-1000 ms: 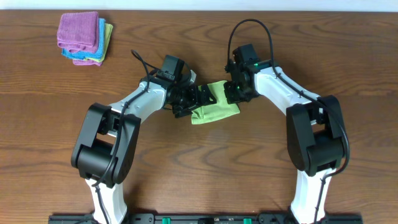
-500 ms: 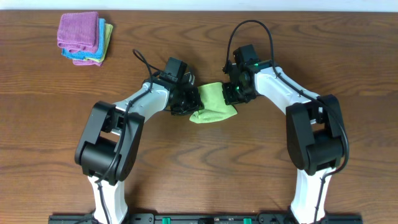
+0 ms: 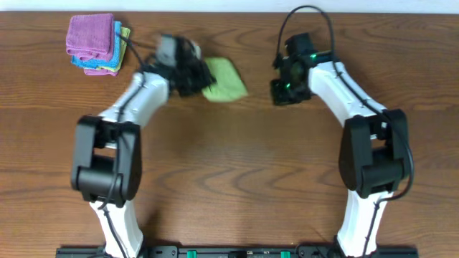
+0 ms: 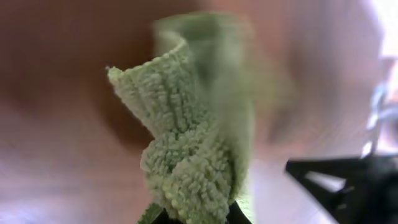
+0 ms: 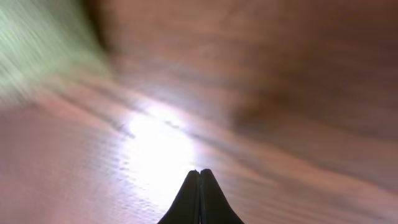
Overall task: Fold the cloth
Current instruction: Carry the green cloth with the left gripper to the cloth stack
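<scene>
The robot's left gripper will release the green cloth on the purple cloth (image 3: 94, 27) that tops the folded stack. The green cloth is now at the table's back.
The green cloth (image 3: 224, 80) is a folded bundle at the back of the table, left of centre. My left gripper (image 3: 193, 77) is shut on its left edge. The left wrist view shows the fuzzy green cloth (image 4: 193, 155) bunched and hanging from the left gripper (image 4: 196, 218), clear of the blurred table. To the right of the cloth and apart from it, my right gripper (image 3: 281, 93) is shut with nothing in it. In the right wrist view the right gripper (image 5: 200, 173) has its fingers pressed together over bare wood, and the cloth (image 5: 37, 43) is a green blur at the upper left.
A stack of folded cloths (image 3: 97, 43), purple on top with blue and yellow-green below, lies at the back left corner, just left of my left arm. The brown wooden table (image 3: 229, 172) spreads out in front of both arms.
My left gripper closed on the green cloth and carried it up and left, toward the stack. My right gripper let the cloth go and drew back to the right, still shut.
</scene>
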Available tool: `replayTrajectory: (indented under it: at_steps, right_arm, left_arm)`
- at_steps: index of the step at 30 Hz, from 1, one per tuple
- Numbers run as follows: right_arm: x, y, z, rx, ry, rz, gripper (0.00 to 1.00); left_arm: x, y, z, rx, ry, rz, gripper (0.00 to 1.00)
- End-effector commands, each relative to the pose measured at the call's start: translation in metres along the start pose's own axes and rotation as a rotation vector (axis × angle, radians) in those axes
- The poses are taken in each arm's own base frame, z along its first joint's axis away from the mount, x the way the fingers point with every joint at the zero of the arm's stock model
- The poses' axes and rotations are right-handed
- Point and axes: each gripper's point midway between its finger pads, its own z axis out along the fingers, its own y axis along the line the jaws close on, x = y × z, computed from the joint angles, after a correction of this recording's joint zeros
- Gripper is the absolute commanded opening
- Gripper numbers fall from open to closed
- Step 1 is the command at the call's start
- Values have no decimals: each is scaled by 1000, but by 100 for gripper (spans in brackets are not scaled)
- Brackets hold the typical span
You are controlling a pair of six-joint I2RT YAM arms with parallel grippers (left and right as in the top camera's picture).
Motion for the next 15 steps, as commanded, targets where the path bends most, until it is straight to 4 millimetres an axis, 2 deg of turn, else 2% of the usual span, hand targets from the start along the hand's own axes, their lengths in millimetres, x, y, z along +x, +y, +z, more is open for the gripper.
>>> replayTrajectory:
  at_steps: [1, 4, 6, 9, 13, 15]
  right_arm:
    - [-12, -8, -24, 17, -57, -7, 1]
    - [-11, -11, -25, 19, -55, -1, 1]
    - [-11, -11, -25, 19, -55, -1, 1]
    - [-11, -11, -25, 19, -55, -1, 1]
    - [-12, -11, -25, 19, -56, -1, 1]
    - [-12, -11, -25, 18, -59, -1, 1]
  left_arm:
    - [-71, -47, -75, 70, -225, 68, 6]
    - [-121, -53, -146, 56, -431, 17, 6]
    - [-150, -35, -200, -7, -596, -62, 6]
    - [-171, 4, -260, -91, -767, -204, 6]
    - [-184, 57, -302, -110, -853, -363, 6]
    - [-189, 77, -307, -97, -871, -447, 6]
